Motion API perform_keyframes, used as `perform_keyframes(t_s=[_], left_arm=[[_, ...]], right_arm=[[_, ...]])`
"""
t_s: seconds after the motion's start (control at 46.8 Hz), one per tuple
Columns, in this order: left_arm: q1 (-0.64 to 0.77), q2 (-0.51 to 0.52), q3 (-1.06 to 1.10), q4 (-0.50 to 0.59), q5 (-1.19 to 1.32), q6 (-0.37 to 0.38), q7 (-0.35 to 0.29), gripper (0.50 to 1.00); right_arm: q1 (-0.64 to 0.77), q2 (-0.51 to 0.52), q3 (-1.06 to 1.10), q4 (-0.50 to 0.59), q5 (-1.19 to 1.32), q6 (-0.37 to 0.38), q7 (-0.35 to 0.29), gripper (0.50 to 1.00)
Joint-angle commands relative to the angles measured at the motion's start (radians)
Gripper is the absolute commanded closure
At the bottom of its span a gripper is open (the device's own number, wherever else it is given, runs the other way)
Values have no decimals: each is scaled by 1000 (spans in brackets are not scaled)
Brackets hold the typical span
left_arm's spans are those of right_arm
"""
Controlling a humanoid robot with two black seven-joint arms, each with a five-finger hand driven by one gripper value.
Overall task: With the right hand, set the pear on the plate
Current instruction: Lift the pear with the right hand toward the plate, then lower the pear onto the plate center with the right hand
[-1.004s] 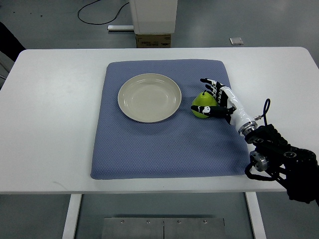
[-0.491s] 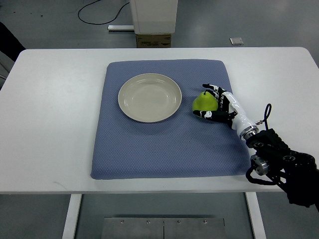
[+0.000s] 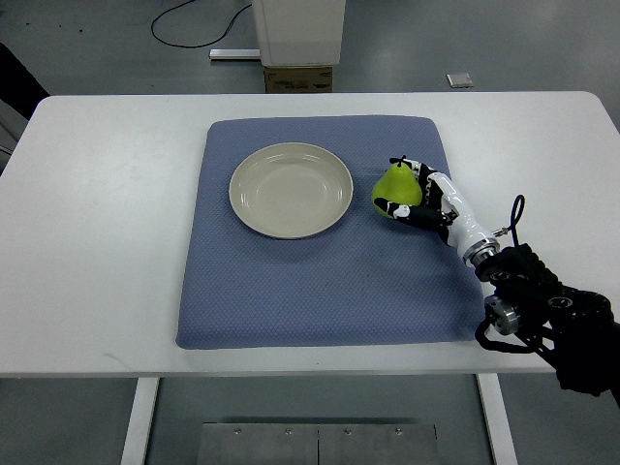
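Observation:
Next, my right gripper lets go of the green pear on the cream plate, just inside the rim [image 3: 322,201] nearest that gripper.
A green pear [image 3: 394,185] is held in my right hand [image 3: 412,194], just right of the cream plate [image 3: 291,190] on the blue mat [image 3: 320,281]. The black-and-white fingers [image 3: 392,207] wrap around the pear's right and lower sides. The pear is just off the mat, with its stem end pointing up and away. My right arm comes in from the lower right corner. The plate holds nothing. My left arm is out of view.
The mat lies on a white table [image 3: 107,242]. Beyond the table's far edge stand a white post with a cardboard box [image 3: 298,77] and a black cable on the floor. A small grey object [image 3: 459,80] lies on the floor at the back right.
My right hand closed around the pear and shifted it a little toward the table's far edge. The plate stayed put.

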Motion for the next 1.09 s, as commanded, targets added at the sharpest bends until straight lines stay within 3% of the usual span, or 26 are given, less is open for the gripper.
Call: perform_keyframes(t_s=[0.0, 0.62, 1.068], left_arm=[[-1, 0, 0, 0, 0, 0, 0, 500], [0, 0, 0, 0, 0, 0, 0, 500], [-1, 0, 0, 0, 0, 0, 0, 500]], right_arm=[[20, 0, 10, 7, 2, 0, 1, 1000], [179, 155, 7, 27, 0, 0, -82, 1000], [215, 155, -82, -16, -9, -6, -117, 1000]])
